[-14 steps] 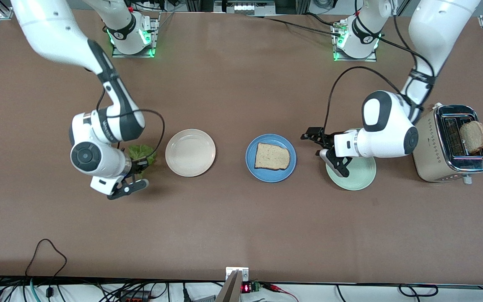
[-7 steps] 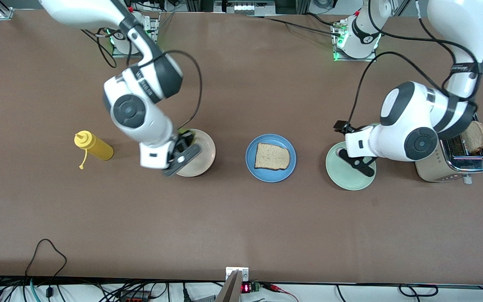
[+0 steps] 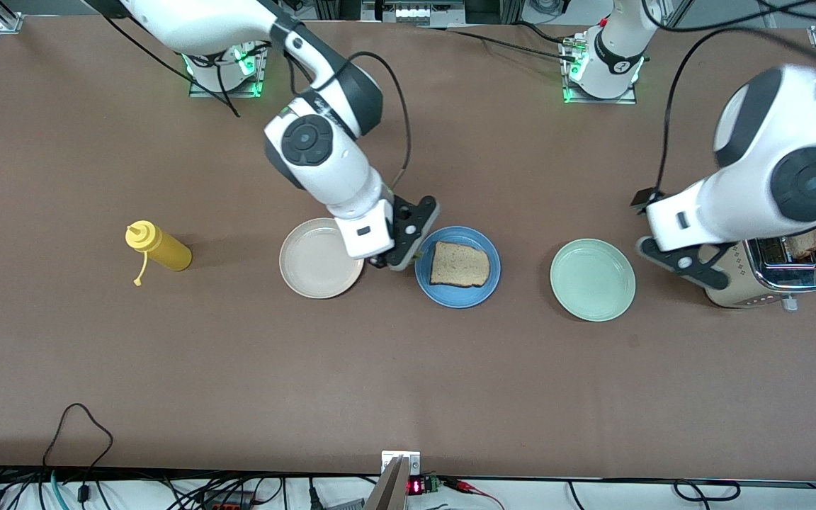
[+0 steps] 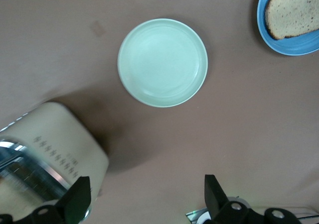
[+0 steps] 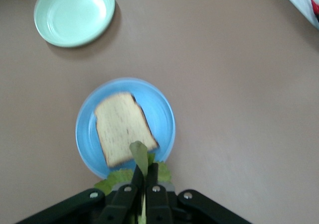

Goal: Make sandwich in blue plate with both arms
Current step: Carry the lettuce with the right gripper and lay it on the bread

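My right gripper has the green lettuce leaf over the blue plate's edge. It will release the leaf on top of the toasted bread slice (image 3: 457, 265) (image 5: 123, 130) in the blue plate.
A bright blue plate (image 3: 457, 298) holds one toasted bread slice (image 3: 459, 264). My right gripper (image 3: 402, 241) hangs over that plate's edge, on the side of the beige plate, and is shut on a green lettuce leaf (image 5: 139, 157). In the right wrist view the leaf overlaps the bread (image 5: 122, 127) on the blue plate (image 5: 162, 114). My left gripper (image 3: 681, 263) is open and empty, in the air between the mint plate and the toaster. Another bread slice (image 3: 805, 243) stands in the toaster (image 3: 741, 283).
An empty beige plate (image 3: 312, 262) lies toward the right arm's end from the blue plate. An empty mint-green plate (image 3: 592, 280) lies between the blue plate and the toaster. A yellow squeeze bottle (image 3: 159, 246) lies at the right arm's end.
My right arm carried the lettuce from the right arm's end, over the beige plate, to the blue plate's edge, uncovering the yellow bottle. My left gripper moved off the mint plate toward the toaster.
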`<action>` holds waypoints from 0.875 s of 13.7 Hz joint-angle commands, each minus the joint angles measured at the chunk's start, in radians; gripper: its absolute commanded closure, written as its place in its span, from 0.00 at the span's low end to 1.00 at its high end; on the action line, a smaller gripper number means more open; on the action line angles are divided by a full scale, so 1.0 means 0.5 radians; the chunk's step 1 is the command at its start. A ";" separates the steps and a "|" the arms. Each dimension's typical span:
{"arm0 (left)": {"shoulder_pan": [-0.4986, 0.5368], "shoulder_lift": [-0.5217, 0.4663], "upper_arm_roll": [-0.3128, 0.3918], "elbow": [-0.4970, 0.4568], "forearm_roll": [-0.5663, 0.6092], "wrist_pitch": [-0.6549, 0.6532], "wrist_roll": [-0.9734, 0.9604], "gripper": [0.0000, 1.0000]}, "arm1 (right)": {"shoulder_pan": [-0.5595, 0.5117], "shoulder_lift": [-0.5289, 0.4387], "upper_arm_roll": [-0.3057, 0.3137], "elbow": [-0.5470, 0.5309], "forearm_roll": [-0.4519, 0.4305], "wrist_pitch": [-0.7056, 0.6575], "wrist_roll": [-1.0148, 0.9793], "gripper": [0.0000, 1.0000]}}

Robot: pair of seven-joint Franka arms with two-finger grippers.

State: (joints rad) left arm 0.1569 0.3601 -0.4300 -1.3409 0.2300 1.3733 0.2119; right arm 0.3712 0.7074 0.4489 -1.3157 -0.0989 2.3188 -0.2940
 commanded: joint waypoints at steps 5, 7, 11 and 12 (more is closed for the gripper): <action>-0.163 -0.376 0.583 -0.131 -0.422 0.099 -0.016 0.00 | 0.178 0.321 0.001 0.125 -0.008 0.461 0.036 1.00; -0.215 -0.572 0.703 -0.431 -0.515 0.403 -0.016 0.00 | 0.181 0.349 -0.002 0.119 -0.017 0.455 0.033 1.00; -0.243 -0.723 0.774 -0.671 -0.503 0.662 -0.016 0.00 | 0.251 0.438 -0.042 0.116 -0.035 0.516 0.036 1.00; -0.234 -0.763 0.774 -0.693 -0.500 0.607 -0.025 0.00 | 0.297 0.454 -0.106 0.116 -0.032 0.574 0.039 1.00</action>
State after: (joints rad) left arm 0.0604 0.0425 -0.0704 -1.6218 -0.0096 1.6723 0.2054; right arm 0.4720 0.8986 0.4373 -1.2926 -0.0999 2.5632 -0.2869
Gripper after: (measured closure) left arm 0.000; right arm 0.960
